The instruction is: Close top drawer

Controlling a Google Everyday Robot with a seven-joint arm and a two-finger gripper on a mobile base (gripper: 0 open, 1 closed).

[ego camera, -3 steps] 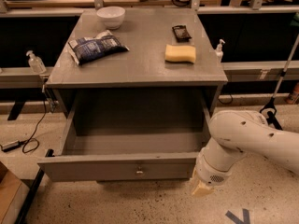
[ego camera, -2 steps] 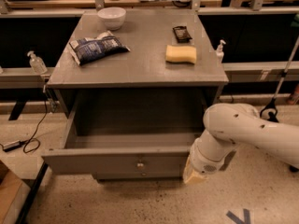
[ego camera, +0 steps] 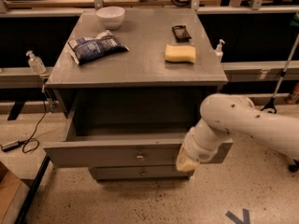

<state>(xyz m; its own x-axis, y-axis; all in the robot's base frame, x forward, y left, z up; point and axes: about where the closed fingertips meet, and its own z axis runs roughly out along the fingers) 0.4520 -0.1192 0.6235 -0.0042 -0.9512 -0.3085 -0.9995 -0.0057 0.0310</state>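
The top drawer will sit shut just below the front edge of the cabinet top (ego camera: 140, 117) when my gripper lets it go.
The top drawer (ego camera: 117, 154) of the grey cabinet is pulled out toward me and looks empty inside. Its flat front has a small metal knob (ego camera: 139, 157) at centre. My white arm comes in from the right. My gripper (ego camera: 187, 164) is at the right part of the drawer front, its yellowish tip against the panel. A lower drawer front with a like knob (ego camera: 143, 173) shows under it.
On the cabinet top (ego camera: 140, 64) lie a white bowl (ego camera: 110, 17), a blue snack bag (ego camera: 96, 46), a yellow sponge (ego camera: 180, 53) and a dark small item (ego camera: 181, 32). Sanitiser bottles (ego camera: 35, 62) stand on side rails. A cable (ego camera: 28, 141) lies on the floor at left.
My gripper has moved left and in against the drawer front. The drawer has slid a little way back into the cabinet.
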